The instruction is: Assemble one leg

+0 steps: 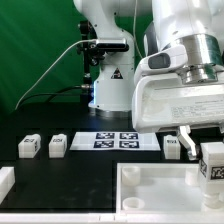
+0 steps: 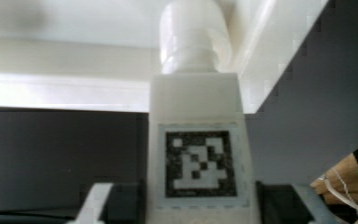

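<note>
My gripper is going to release the leg so that it stands in the tray-like piece's corner (image 1: 212, 203) farthest from the arm's base, below my gripper.
My gripper (image 1: 209, 157) is shut on one leg (image 1: 213, 163), a stubby white block with a square tag. I hold it above the right corner of the large white tray-like piece (image 1: 150, 195). In the wrist view the leg (image 2: 201, 120) stands between my two fingers (image 2: 101, 206), tag facing the camera. Its narrow peg end points toward the white tray-like piece (image 2: 69, 70) beyond. Three more legs lie on the black table: two toward the exterior view's left (image 1: 29, 146) (image 1: 57, 145) and one (image 1: 172, 146) just beside my gripper.
The marker board (image 1: 118, 140) lies flat in the middle of the table behind the tray-like piece. A white block (image 1: 5, 181) sits at the exterior view's left edge. The arm's base (image 1: 108, 70) stands at the back.
</note>
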